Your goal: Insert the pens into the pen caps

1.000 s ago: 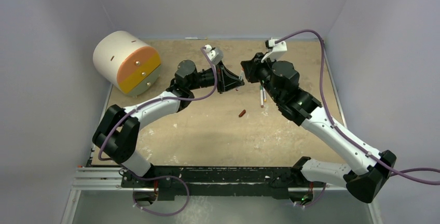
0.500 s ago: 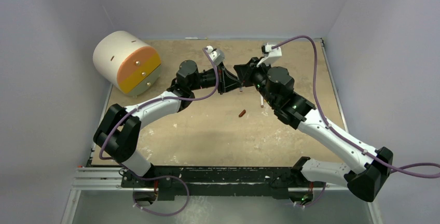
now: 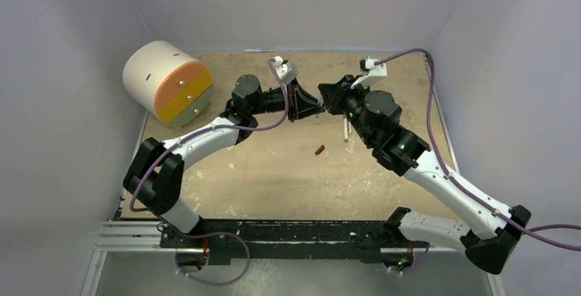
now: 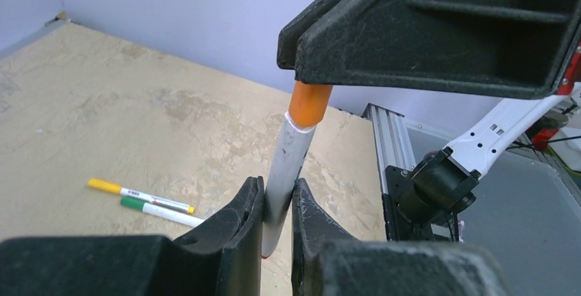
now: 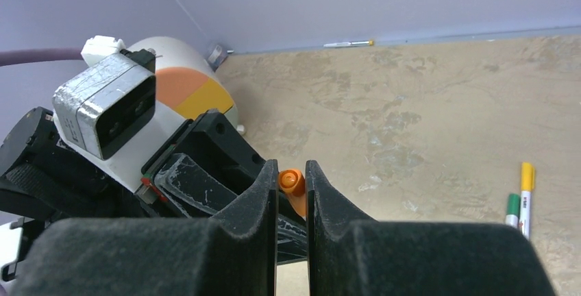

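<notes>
The robot's left gripper should set the pen with the white body down between the green pen and the cylinder (image 3: 295, 122), close to the red-brown cap. That pen is now held upright above the table.
My left gripper (image 4: 277, 190) is shut on a white-barrelled pen (image 4: 289, 159) with a small red lower end, held upright above the table. An orange pen cap (image 4: 307, 104) sits over the pen's upper end. My right gripper (image 5: 292, 173) is shut on that orange cap (image 5: 292, 181). In the top view both grippers, left (image 3: 312, 106) and right (image 3: 327, 97), meet tip to tip over the middle back of the table. A dark red-brown cap (image 3: 319, 149) lies loose on the table in front of them.
Two capped pens, one yellow (image 5: 525, 196) and one green (image 5: 512, 208), lie side by side under the right arm. Another pen (image 5: 349, 43) lies by the back wall. A white and orange cylinder (image 3: 168, 82) stands at the back left.
The right arm's wrist has swung a little to the right and its forearm has shifted. Both grippers stay together on the pen and the cap.
</notes>
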Robot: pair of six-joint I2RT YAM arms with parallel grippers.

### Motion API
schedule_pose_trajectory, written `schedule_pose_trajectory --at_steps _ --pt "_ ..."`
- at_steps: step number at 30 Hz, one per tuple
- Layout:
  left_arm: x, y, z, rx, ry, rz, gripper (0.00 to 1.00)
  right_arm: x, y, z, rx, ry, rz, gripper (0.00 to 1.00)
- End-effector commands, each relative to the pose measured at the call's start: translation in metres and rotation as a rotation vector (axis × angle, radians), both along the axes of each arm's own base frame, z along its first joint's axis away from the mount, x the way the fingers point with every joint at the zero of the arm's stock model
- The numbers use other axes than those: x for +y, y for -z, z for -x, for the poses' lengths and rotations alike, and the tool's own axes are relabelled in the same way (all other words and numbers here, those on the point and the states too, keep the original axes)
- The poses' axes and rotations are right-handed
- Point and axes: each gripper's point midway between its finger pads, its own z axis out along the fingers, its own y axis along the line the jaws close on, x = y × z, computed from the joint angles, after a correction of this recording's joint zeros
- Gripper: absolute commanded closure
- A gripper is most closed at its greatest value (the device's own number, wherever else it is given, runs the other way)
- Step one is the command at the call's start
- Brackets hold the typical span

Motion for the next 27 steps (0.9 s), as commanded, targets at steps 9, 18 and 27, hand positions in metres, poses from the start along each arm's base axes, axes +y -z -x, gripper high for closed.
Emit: schedule_pose_trajectory --at_steps 9,18,27 --pt "0.014 -0.08 -0.031 -0.261 -0.172 0.115 1.0 -0.011 0.035 0.03 0.107 -0.036 0.176 0.63" --pt "0.013 -0.072 -0.031 -0.268 -0.176 0.098 1.0 -0.03 0.027 0.027 0.085 0.057 0.152 0.58" --pt "0.014 -0.073 -0.03 -0.286 -0.177 0.115 1.0 -0.085 0.015 0.023 0.054 0.303 0.084 0.57"
